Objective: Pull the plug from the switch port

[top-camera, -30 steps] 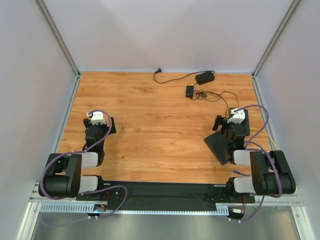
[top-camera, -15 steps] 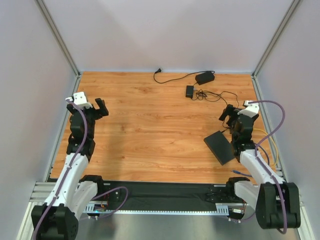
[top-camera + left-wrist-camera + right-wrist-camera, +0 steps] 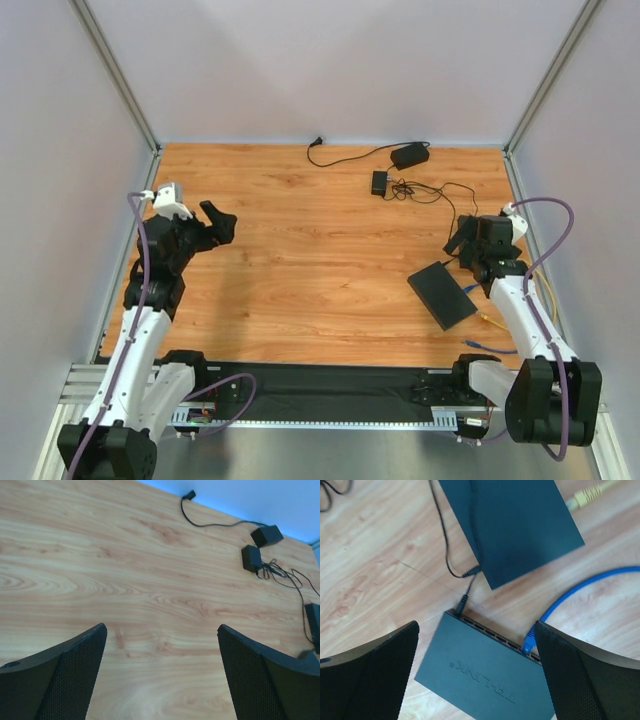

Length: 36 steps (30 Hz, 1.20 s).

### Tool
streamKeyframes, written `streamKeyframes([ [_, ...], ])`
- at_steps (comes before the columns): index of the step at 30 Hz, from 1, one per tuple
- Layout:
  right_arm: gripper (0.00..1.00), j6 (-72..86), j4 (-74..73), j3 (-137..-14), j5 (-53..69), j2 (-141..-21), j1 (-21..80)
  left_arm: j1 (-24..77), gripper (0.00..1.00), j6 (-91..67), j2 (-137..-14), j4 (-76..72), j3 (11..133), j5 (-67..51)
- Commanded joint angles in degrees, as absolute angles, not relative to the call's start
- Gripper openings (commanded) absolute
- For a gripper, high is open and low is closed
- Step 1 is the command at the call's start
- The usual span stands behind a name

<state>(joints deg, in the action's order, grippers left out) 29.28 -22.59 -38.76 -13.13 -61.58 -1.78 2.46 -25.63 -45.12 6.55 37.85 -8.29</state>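
Note:
Next, my right gripper should go to the blue plug in the switch and close on its ribbed end (image 3: 467, 289) (image 3: 530, 637), where the blue cable begins.
The switch (image 3: 485, 675) is a flat black box with a raised logo, lying low in the right wrist view. A row of sockets runs along its far edge. A blue plug (image 3: 527, 642) sits in one socket near the right end, and its blue cable (image 3: 590, 580) arcs away to the right. A thin black power plug (image 3: 462, 603) enters the left corner. My right gripper (image 3: 476, 623) hangs open above the switch, touching nothing. In the top view the right gripper (image 3: 458, 240) is at the right, and the switch is in plain view just left of the arm. My left gripper (image 3: 222, 224) is open at the far left, over bare wood.
A squarer black slab (image 3: 442, 294) lies just beyond the switch, also seen as the slab (image 3: 515, 525). A loose yellow plug (image 3: 585, 495) lies beside it. A power adapter (image 3: 409, 155), a small black box (image 3: 380, 182) and tangled thin cables (image 3: 425, 190) are at the back.
Both arms have swung their elbows toward the front, the grippers staying about as far out. The left gripper has risen and swung right. The right gripper has moved a little right, and its arm no longer hides part of the switch in the top view. Both stayed open.

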Motion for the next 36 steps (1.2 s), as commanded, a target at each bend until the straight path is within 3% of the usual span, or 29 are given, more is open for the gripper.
streamKeyframes([
  [1,0.98,32.17,-27.95,-40.96,-5.81,-63.19,-4.3,2.2,1.0,-29.26,-46.49,17.73,45.33,-13.26],
  [5,0.96,33.22,-29.44,-41.31,-4.22,-66.35,-5.89,1.41,1.0,-30.84,-51.49,20.49,47.55,-24.15],
  [11,0.92,33.31,-30.77,-39.56,-4.92,-69.52,-6.86,2.02,1.0,-37.09,-50.46,10.29,40.7,-37.52],
  [16,0.88,33.66,-30.59,-37.18,-4.4,-68.55,-6.94,6.5,0.95,-34.28,-48.87,17.03,41.57,-34.45],
  [21,0.82,33.84,-29.62,-35.07,-0.88,-69.61,-6.86,10.27,0.83,-31.91,-47.55,21.17,42.54,-30.78],
  [30,0.75,38.49,-25.93,-31.73,9.75,-67.5,-1.76,14.14,0.75,-30.06,-49.3,24.88,43.77,-26.46],
  [36,0.75,39.81,-21.98,-31.82,15.02,-69.78,3.07,25.56,0.68,-31.73,-56.68,22.5,46.48,-21.45],
])
